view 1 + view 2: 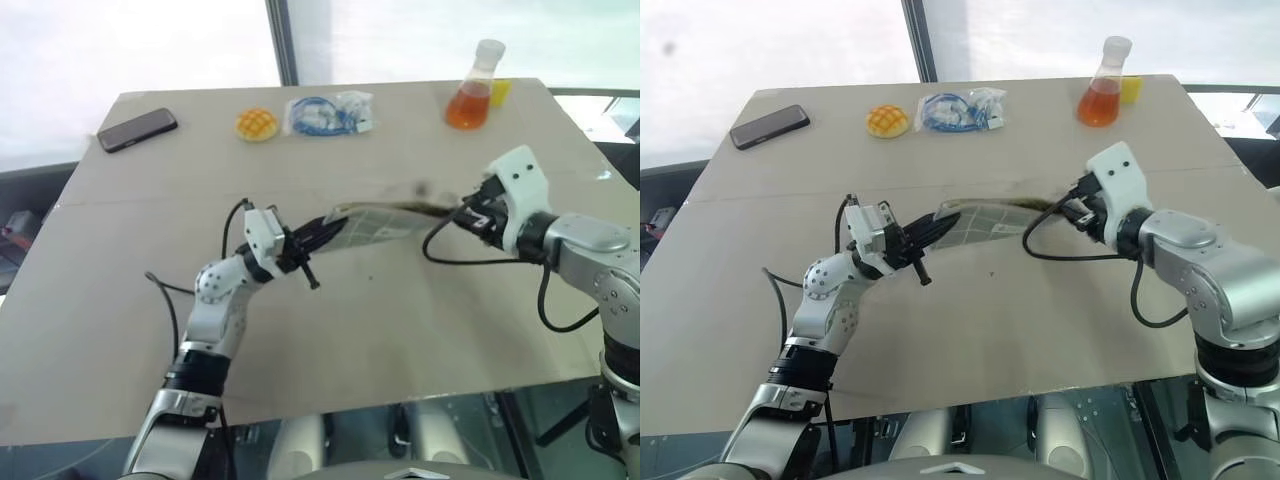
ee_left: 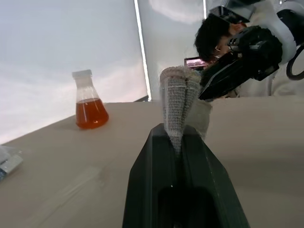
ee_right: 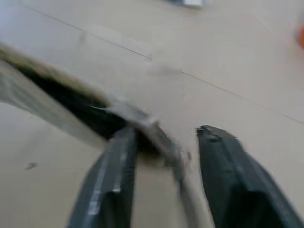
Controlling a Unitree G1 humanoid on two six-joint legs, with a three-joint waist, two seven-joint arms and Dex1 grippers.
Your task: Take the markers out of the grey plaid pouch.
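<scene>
I see my left gripper pinching the pouch's layers flat together, so I need to open it and take the pouch opening's corner point(image 1: 949, 206) with it before my right gripper reaches in.
The grey plaid pouch point(image 1: 375, 222) hangs above the table, stretched between my two grippers. My left gripper point(image 1: 318, 238) is shut on its left end, and the left wrist view shows the fabric point(image 2: 179, 102) pinched between the fingers point(image 2: 156, 156). My right gripper point(image 1: 470, 215) is at the pouch's right end with its fingers point(image 3: 216, 166) apart. In the right wrist view the pouch's dark open edge point(image 3: 71, 102) lies against one finger and is blurred. The markers are hidden.
Along the table's far side lie a black phone point(image 1: 137, 129), a yellow bun point(image 1: 257, 124), a clear bag with a blue cable point(image 1: 328, 113) and a flask of orange liquid point(image 1: 472, 95). A person's head point(image 2: 213, 33) shows behind my right gripper.
</scene>
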